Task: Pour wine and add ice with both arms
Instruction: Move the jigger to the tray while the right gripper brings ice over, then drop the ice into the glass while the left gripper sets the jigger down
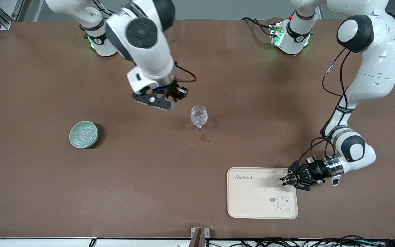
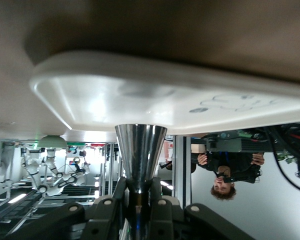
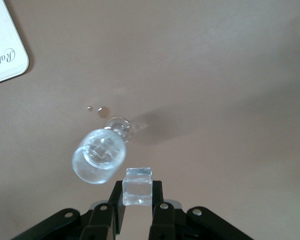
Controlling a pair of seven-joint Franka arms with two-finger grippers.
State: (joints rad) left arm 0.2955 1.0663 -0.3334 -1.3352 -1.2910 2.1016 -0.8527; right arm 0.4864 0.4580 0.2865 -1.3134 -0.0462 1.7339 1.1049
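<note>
I need to lower the ice cube, still well above the glass's rim, before I release it from my right gripper inside the clear stemmed glass (image 1: 199, 117) (image 3: 103, 151) near the small wet spots.
My right gripper (image 1: 174, 96) hangs over the table beside the clear stemmed glass (image 1: 199, 118), toward the right arm's end of it. In the right wrist view it (image 3: 137, 194) is shut on one clear ice cube (image 3: 137, 186), still well above the glass's rim (image 3: 99, 156). My left gripper (image 1: 291, 179) is shut on the silvery jigger (image 1: 289, 178), upright at the edge of the cream tray (image 1: 252, 199). In the left wrist view the jigger (image 2: 140, 150) is pinched at its waist between the fingers (image 2: 160, 200). I cannot tell whether it rests on the tray (image 2: 90, 95). The green bowl of ice (image 1: 83, 134) stands toward the right arm's end.
A few small wet spots (image 1: 204, 138) lie on the brown table just nearer the camera than the glass. The tray, printed with a rabbit, lies near the table's front edge toward the left arm's end.
</note>
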